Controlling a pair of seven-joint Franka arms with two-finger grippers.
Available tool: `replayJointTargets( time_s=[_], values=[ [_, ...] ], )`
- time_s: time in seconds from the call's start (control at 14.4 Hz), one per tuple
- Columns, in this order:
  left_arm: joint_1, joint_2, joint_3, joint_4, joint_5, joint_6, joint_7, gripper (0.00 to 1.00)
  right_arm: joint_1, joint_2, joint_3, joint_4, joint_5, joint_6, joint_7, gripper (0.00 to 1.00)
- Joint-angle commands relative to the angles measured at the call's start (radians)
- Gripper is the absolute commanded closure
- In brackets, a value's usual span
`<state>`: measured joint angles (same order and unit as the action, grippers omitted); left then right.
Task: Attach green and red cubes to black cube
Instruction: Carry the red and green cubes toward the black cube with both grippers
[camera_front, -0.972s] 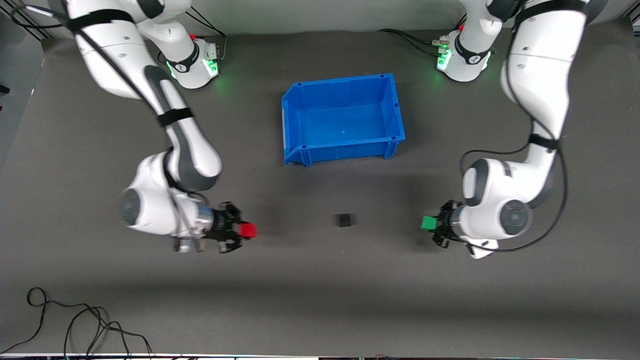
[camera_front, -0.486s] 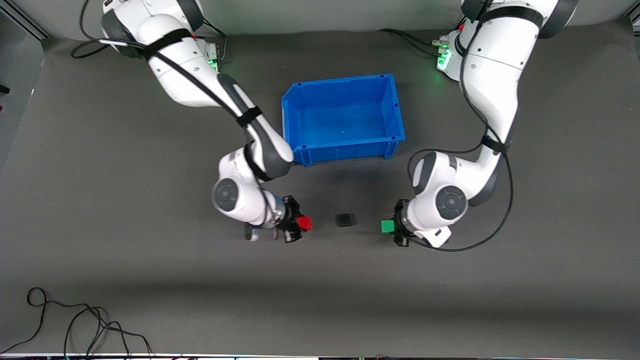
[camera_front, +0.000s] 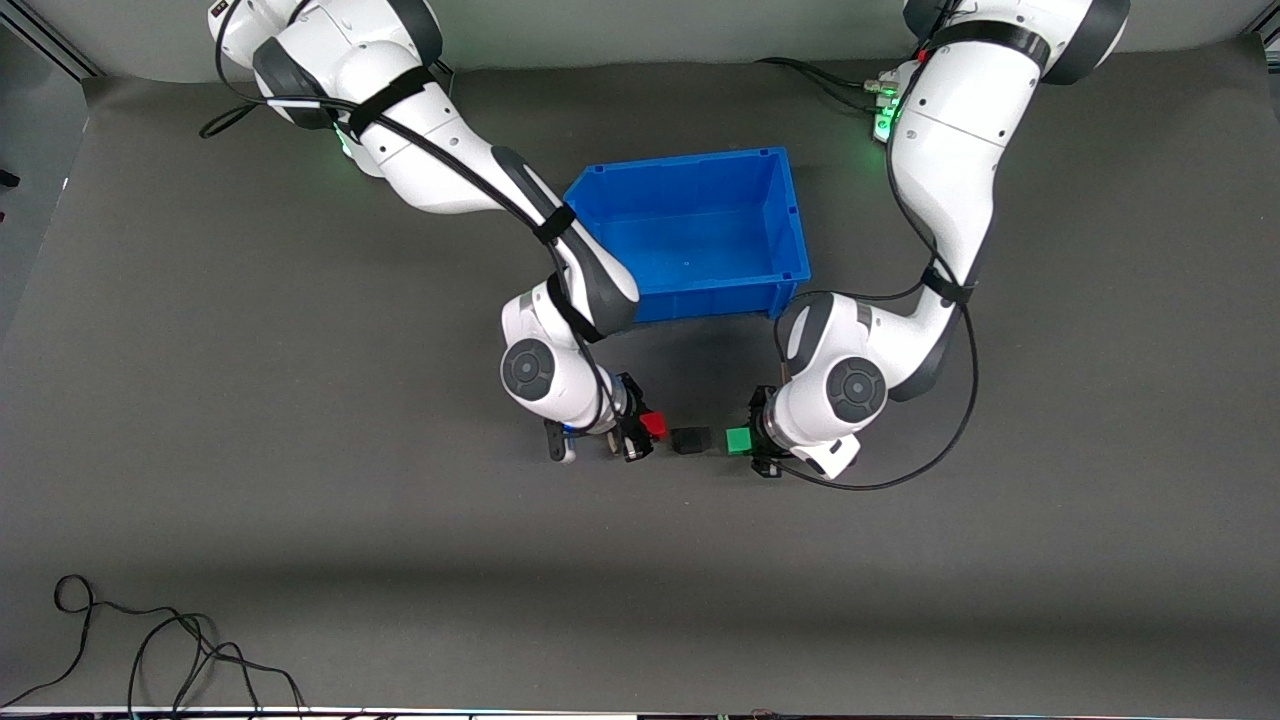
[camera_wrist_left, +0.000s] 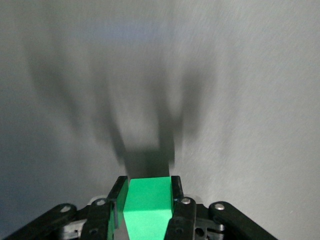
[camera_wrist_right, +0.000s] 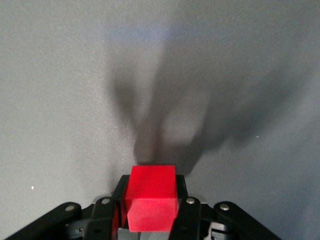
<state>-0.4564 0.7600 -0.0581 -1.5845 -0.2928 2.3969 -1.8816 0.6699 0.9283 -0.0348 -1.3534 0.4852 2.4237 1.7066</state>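
Note:
My left gripper is going to release the green cube flush (camera_front: 716, 433) against the black cube, on the side opposite the red cube.
The black cube (camera_front: 691, 440) sits on the grey mat, nearer the front camera than the blue bin. My right gripper (camera_front: 648, 428) is shut on the red cube (camera_front: 654, 425), held just beside the black cube on the right arm's side. My left gripper (camera_front: 745, 441) is shut on the green cube (camera_front: 738, 440), held just beside the black cube on the left arm's side. A small gap shows on each side. The right wrist view shows the red cube (camera_wrist_right: 152, 197) between the fingers. The left wrist view shows the green cube (camera_wrist_left: 148, 206) between the fingers. The black cube is out of both wrist views.
An empty blue bin (camera_front: 790, 215) stands on the mat toward the robots' bases, close to both forearms. A loose black cable (camera_front: 150, 645) lies near the mat's front edge at the right arm's end.
Both arms swung inward toward the black cube, carrying their cubes. The red and green cubes went from well apart to just beside the black cube.

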Motion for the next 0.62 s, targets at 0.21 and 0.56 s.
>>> replayJointTargets(
  time_s=[0.21, 0.56],
  values=[
    [-0.047, -0.005, 0.012, -0.029, -0.017, 0.073, -0.050, 1.00, 0.005, 0.069, -0.014, 0.112, -0.013, 0.028, 0.015, 0.75],
    [-0.061, -0.004, 0.012, -0.029, -0.017, 0.073, -0.050, 1.00, 0.014, 0.089, -0.014, 0.129, -0.013, 0.037, 0.019, 0.75]
  ],
)
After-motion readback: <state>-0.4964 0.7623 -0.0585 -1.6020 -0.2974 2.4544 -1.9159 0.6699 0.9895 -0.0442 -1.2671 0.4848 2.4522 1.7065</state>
